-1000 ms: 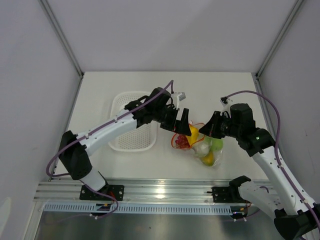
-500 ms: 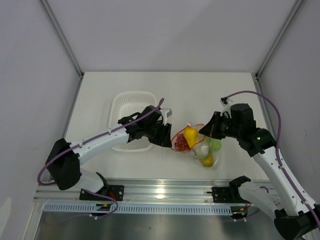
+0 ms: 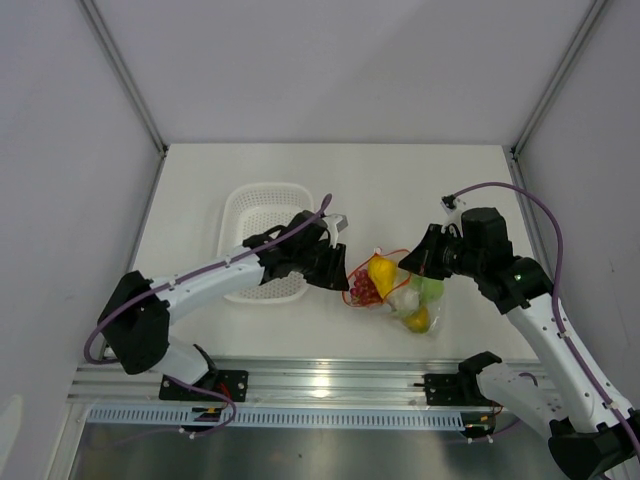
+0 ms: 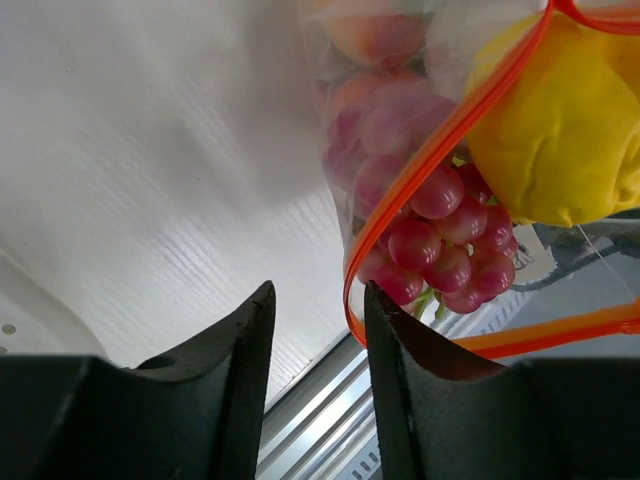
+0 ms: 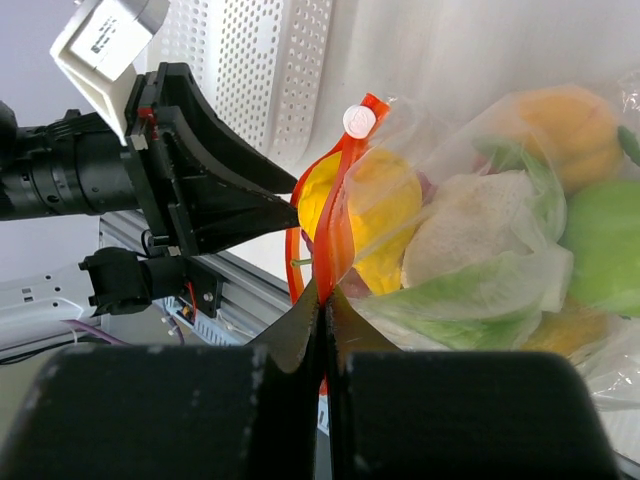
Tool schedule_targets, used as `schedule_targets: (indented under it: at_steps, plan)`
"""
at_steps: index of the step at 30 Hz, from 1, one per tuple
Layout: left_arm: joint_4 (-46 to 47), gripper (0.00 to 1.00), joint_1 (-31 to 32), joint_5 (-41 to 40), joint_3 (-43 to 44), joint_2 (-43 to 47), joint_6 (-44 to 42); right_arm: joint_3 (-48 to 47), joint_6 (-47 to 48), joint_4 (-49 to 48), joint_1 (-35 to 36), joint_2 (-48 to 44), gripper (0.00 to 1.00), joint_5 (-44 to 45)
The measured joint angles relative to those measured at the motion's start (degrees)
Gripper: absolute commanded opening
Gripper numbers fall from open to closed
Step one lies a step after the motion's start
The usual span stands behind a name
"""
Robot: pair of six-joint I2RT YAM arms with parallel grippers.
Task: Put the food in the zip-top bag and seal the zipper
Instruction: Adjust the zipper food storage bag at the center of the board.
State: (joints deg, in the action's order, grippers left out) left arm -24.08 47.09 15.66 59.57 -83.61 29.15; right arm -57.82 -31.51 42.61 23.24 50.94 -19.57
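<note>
The grapes and yellow fruit crowd the opening of the bag, so the robot's left gripper needs to pinch the zipper's loop [image 3: 346, 298] and help shake the food deeper before sealing.
The zip-top bag [image 3: 408, 292] lies on the table, its mouth toward the left arm. Inside it the food shows: a yellow fruit [image 4: 570, 140], purple-red grapes [image 4: 440, 245], white cauliflower [image 5: 480, 225] and a green apple [image 5: 600, 245]. My right gripper [image 5: 325, 286] is shut on the orange-red zipper [image 5: 338, 200], just below its white slider [image 5: 357, 121]. The mouth still gapes beside the grip. My left gripper [image 4: 318, 292] stands open at the bag's left corner. The zipper's loop [image 4: 352, 285] curves past its right fingertip. Nothing is pinched between the left jaws.
A white perforated basket [image 3: 250, 200] sits left of the bag, under the left forearm. The aluminium rail [image 3: 330, 380] runs along the near table edge. White walls enclose the table on three sides.
My left gripper has come down from over the bag's mouth to its left corner, and its jaws have narrowed. The right gripper and the bag have stayed put.
</note>
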Motion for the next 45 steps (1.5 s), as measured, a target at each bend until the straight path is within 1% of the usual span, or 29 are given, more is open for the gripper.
schedule_targets:
  at_steps: [1, 2, 4, 5, 6, 7, 9, 13, 17, 19, 21, 24, 25, 26, 27, 33, 38, 41, 45]
  plan:
    - [0.3, 0.41, 0.0, 0.1, 0.0, -0.4, 0.3, 0.0, 0.0, 0.0, 0.0, 0.0, 0.0, 0.0]
    - [0.6, 0.36, 0.0, 0.1, 0.0, -0.9, 0.5, 0.0, 0.0, 0.0, 0.0, 0.0, 0.0, 0.0]
    - [1.0, 0.31, 0.0, 0.2, 0.0, -1.8, 0.8, 0.0, 0.0, 0.0, 0.0, 0.0, 0.0, 0.0]
    - [1.1, 0.25, 0.0, 0.2, 0.0, -2.3, 0.9, 0.0, 0.0, 0.0, 0.0, 0.0, 0.0, 0.0]
    - [1.3, 0.21, 0.0, 0.2, 0.0, -2.7, 1.1, 0.0, 0.0, 0.0, 0.0, 0.0, 0.0, 0.0]
    - [1.4, 0.15, 0.0, 0.2, 0.0, -3.0, 1.1, 0.0, 0.0, 0.0, 0.0, 0.0, 0.0, 0.0]
    - [1.9, 0.11, 0.0, 0.2, 0.0, -3.5, 1.5, 0.0, 0.0, 0.0, 0.0, 0.0, 0.0, 0.0]
    - [3.0, 0.1, 0.2, 1.0, 0.0, -4.6, 2.3, 0.0, 0.0, 0.0, 0.0, 0.0, 0.0, 0.0]
    - [4.0, 0.26, 0.9, 2.1, 0.2, -6.5, 2.9, 0.0, 0.0, 0.0, 0.0, 0.1, 0.0, 0.0]
    - [4.2, 0.3, 1.3, 2.6, 0.3, -7.2, 3.3, 0.0, 0.0, 0.0, 0.0, 0.1, 0.0, 0.0]
    - [4.3, 0.31, 1.7, 3.0, 0.4, -7.7, 3.5, 0.0, 0.0, -0.1, 0.0, 0.1, 0.0, 0.0]
    - [4.8, 0.27, 1.8, 4.0, 0.6, -8.3, 4.0, 0.0, 0.0, -0.3, 0.0, 0.1, 0.0, 0.0]
    - [5.0, 0.19, 1.8, 4.3, 0.6, -8.4, 4.1, 0.0, 0.0, -0.3, 0.0, 0.1, 0.0, 0.0]
    - [5.3, 0.08, 1.8, 4.6, 0.7, -8.6, 4.4, 0.0, 0.0, -0.3, 0.0, 0.1, 0.0, 0.0]
    - [5.5, 0.01, 1.9, 4.8, 0.9, -8.8, 4.8, 0.0, 0.0, -0.4, 0.0, 0.1, 0.0, 0.0]
    - [4.6, 0.01, 1.9, 5.8, 3.2, -9.4, 4.9, 0.3, 0.3, -0.4, 0.0, 0.1, 0.0, 0.8]
    - [1.8, 0.0, 1.9, 7.1, 9.4, -9.0, 3.9, 0.3, 3.0, 1.0, 0.0, 0.4, 0.0, 6.1]
    - [-0.4, 0.0, 2.3, 7.5, 13.0, -6.8, 3.3, -1.7, 4.8, 4.5, 0.0, 1.0, 0.0, 9.1]
    - [-3.1, 0.01, 5.1, 7.2, 16.4, -0.9, 2.3, -5.6, 5.3, 7.0, 0.3, -0.5, 0.0, 9.5]
